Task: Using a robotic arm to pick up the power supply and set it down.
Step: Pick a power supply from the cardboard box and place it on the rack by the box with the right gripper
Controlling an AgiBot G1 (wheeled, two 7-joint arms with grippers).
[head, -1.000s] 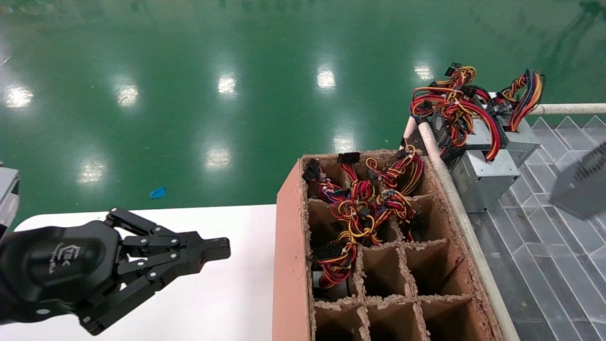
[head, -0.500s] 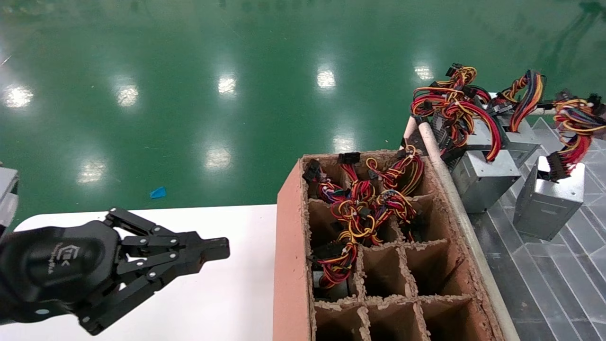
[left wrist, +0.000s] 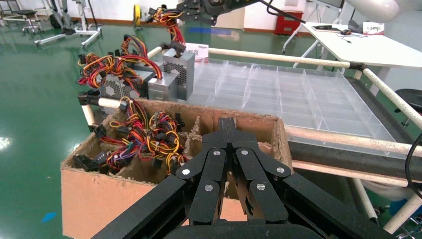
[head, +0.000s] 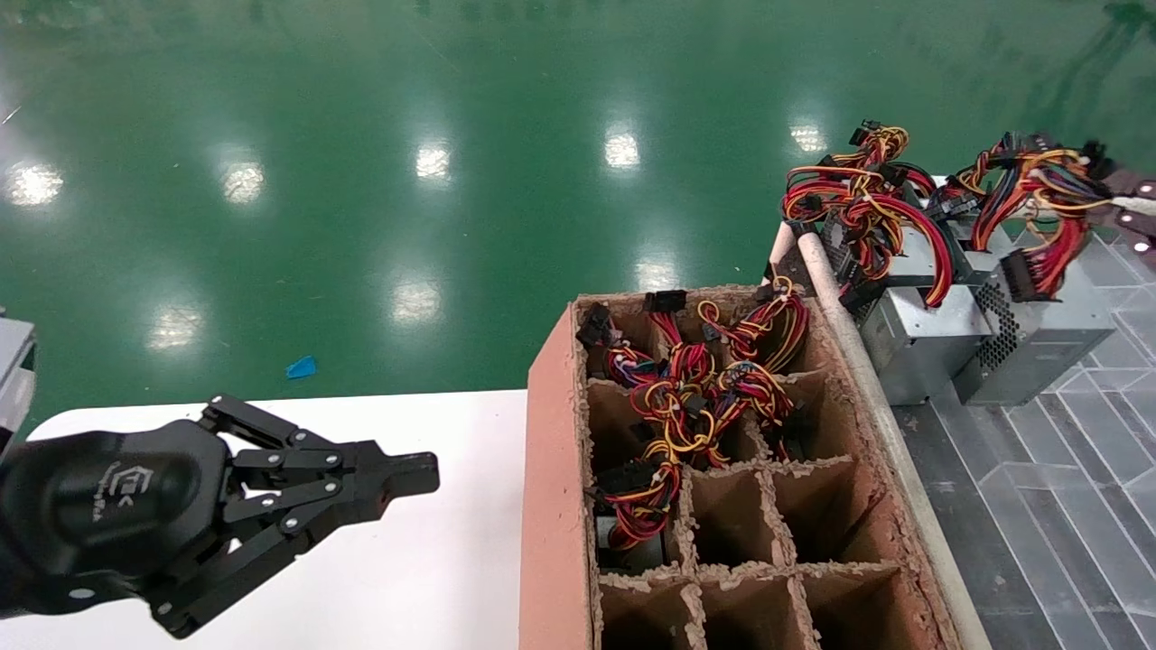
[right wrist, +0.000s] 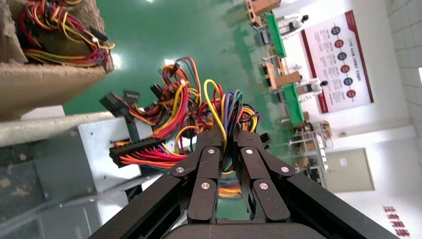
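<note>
The power supply will go down from the right gripper onto the clear tray (head: 1015, 352), right up against the neighbouring grey box.
The power supply (head: 1052, 334), a grey metal box with a perforated side, hangs from my right gripper just above the clear tray (head: 1066, 469) at the far right, against another grey box (head: 917, 348). Its red, yellow and orange wires (head: 1039, 194) rise to my right gripper (head: 1133, 203) at the head view's edge. In the right wrist view that gripper (right wrist: 226, 137) is shut on the wire bundle, above the box (right wrist: 94, 154). My left gripper (head: 424, 471) is shut and empty, parked over the white table (head: 433, 560). The left wrist view shows it (left wrist: 227, 122) and the power supply (left wrist: 174, 62) far off.
A brown cardboard crate (head: 551, 451) with divided cells stands between table and tray; its far cells hold tangled wires (head: 695, 397). A pale tube rail (head: 858, 361) borders the tray. More grey boxes with wires (head: 867, 199) crowd the tray's far corner. Green floor lies beyond.
The power supply has swung from the right edge toward the far corner of the tray and is still in the air beside the neighbouring grey box. The left arm has not moved.
</note>
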